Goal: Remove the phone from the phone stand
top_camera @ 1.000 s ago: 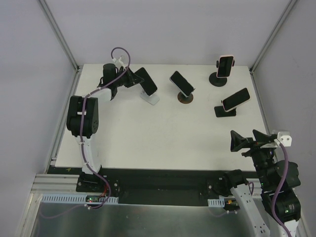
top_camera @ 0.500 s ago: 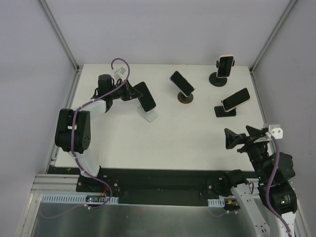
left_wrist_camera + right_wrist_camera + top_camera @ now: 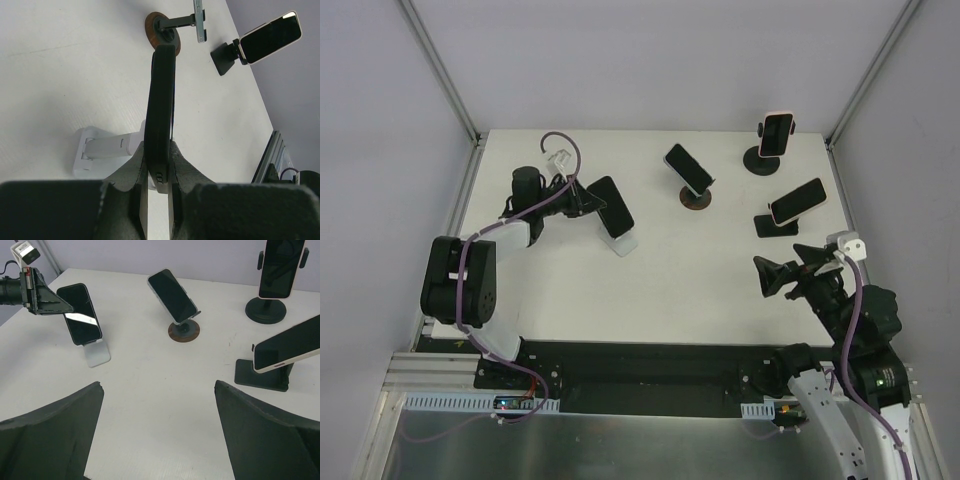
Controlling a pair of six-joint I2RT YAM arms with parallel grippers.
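I will open my left gripper, back off slightly and grip nearer the phone's edge (image 3: 161, 100), because its fingers reach deep over the phone, close to the white stand's arm.
A black phone (image 3: 610, 205) leans on a white stand (image 3: 622, 243) at the left middle of the table. My left gripper (image 3: 582, 198) is shut on the phone's edge from the left. In the left wrist view the phone (image 3: 161, 100) stands edge-on between my fingers, with my left gripper (image 3: 159, 170) clamped on its lower end, and the white stand (image 3: 102, 148) touches it from the left. The right wrist view shows the phone (image 3: 80, 314) still on the stand (image 3: 96, 354). My right gripper (image 3: 782, 268) is open and empty over the table's right side; it also shows in the right wrist view (image 3: 159, 386).
Three other phones sit on stands: one on a brown round base (image 3: 697, 199), a pink-cased one on a black round stand (image 3: 776, 134) at the back right, and one on a black square stand (image 3: 777, 224) just beyond my right gripper.
My left arm has drawn back toward the near left, and the phone and white stand have slid with it. My right gripper has moved left and forward over the table.
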